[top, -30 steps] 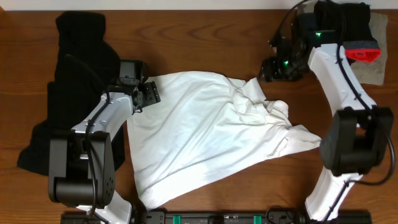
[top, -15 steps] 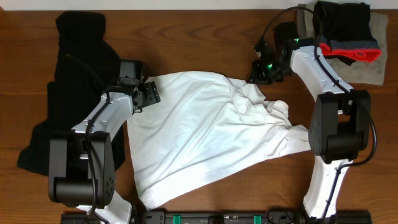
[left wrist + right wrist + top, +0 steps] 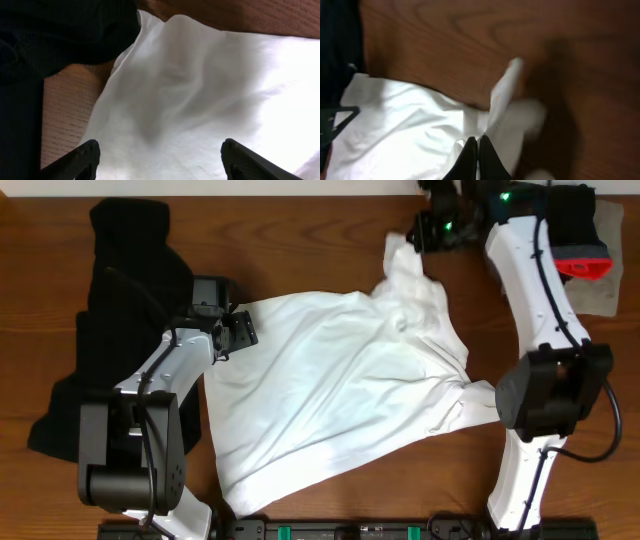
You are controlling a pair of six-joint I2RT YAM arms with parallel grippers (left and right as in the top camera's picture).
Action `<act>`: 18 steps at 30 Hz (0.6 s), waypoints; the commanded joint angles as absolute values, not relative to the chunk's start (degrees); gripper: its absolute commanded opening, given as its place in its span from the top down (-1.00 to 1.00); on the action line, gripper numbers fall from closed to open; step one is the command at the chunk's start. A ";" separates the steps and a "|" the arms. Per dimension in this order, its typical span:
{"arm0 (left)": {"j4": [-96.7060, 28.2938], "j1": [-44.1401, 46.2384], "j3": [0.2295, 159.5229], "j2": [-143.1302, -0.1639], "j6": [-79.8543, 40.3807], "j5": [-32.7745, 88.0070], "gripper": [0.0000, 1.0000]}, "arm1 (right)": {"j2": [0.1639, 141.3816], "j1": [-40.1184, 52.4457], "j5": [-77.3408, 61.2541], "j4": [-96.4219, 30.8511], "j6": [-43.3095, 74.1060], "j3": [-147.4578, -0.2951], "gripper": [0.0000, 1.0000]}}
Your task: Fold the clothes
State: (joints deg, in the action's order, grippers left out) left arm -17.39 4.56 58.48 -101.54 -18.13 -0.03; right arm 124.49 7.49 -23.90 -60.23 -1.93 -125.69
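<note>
My right gripper is pulling out a narrow point of the T-shirt while the cloth below lies bunched, so it should open and grab the bunched folds [image 3: 399, 322].
A large white T-shirt [image 3: 330, 395] lies spread across the middle of the wooden table. My right gripper [image 3: 418, 235] is near the far edge, shut on a fold of the T-shirt's upper right part and drawing it out into a point. In the right wrist view the black fingertips [image 3: 470, 156] of the right gripper [image 3: 477, 152] pinch white cloth [image 3: 410, 125]. My left gripper [image 3: 243, 330] stands open over the T-shirt's upper left corner, with white cloth [image 3: 200, 100] showing in the gap of the left gripper [image 3: 160, 165]. A black garment [image 3: 110, 320] lies at the far left.
A pile of black, red and grey clothes [image 3: 575, 235] sits at the back right corner. The black garment [image 3: 60, 35] reaches close to my left gripper. Bare wood [image 3: 300, 240] shows along the far side, and the table's front edge carries the arm bases.
My right gripper moved onto the T-shirt's bunched upper right part, shut on it and pulled it toward the far edge, stretching out the crumpled cloth. The left arm has not moved.
</note>
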 commanded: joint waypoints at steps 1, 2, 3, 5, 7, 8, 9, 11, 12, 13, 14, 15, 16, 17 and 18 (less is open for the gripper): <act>-17.52 4.29 59.68 -102.28 -17.58 -0.73 -0.58 | 124.33 8.75 -24.01 -63.57 -6.76 -128.22 0.97; -17.52 4.29 59.68 -102.28 -17.58 -0.73 -0.59 | 124.33 9.28 -24.01 -65.34 -8.19 -128.27 0.98; -17.52 4.29 59.68 -102.28 -17.58 -0.73 -0.58 | 124.33 9.72 -24.01 -66.87 -9.54 -128.25 0.98; -17.52 4.29 59.68 -102.28 -17.58 -0.73 -0.59 | 124.36 10.92 -23.97 -70.85 -13.50 -128.05 0.97; -17.50 4.29 59.68 -102.28 -17.58 -0.73 -0.58 | 124.36 12.21 -23.97 -75.24 -17.41 -128.01 0.98; -17.52 4.29 59.68 -102.28 -17.58 -0.73 -0.58 | 124.36 12.82 -23.97 -77.45 -19.40 -128.01 0.97; -17.50 4.29 59.68 -102.28 -17.58 -0.73 -0.58 | 124.36 13.32 -23.90 -79.42 -21.12 -128.01 0.97; -17.50 4.29 59.68 -102.28 -17.58 -0.73 -0.59 | 124.36 14.15 -22.04 -82.91 -22.41 -127.81 0.97; -17.45 4.29 59.68 -102.28 -17.58 -0.73 -0.59 | 124.36 14.33 -20.40 -84.12 -22.41 -127.52 0.98; -17.45 4.29 59.68 -102.28 -17.58 -0.73 -0.58 | 124.36 14.33 -18.76 -85.34 -22.41 -127.26 0.98; -17.45 4.29 59.68 -102.28 -17.58 -0.73 -0.58 | 124.36 14.33 -17.26 -86.50 -22.39 -126.91 0.97; -17.47 4.29 59.68 -102.28 -17.58 -0.73 -0.59 | 124.38 14.22 -15.70 -87.11 -22.35 -126.23 0.98; -17.47 4.29 59.68 -102.28 -17.58 -0.73 -0.58 | 124.38 13.96 -14.04 -87.18 -21.52 -125.29 0.97; -17.47 4.29 59.68 -102.28 -17.58 -0.73 -0.59 | 124.38 13.45 -11.88 -86.78 -19.16 -124.22 0.97; -17.50 4.29 59.68 -102.28 -17.58 -0.73 -0.58 | 124.38 12.73 -9.67 -86.08 -16.51 -123.07 0.97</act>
State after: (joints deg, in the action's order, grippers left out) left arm -17.37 4.56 58.48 -101.56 -18.13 -0.03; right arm 124.44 14.37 -17.39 -86.52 -19.38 -125.69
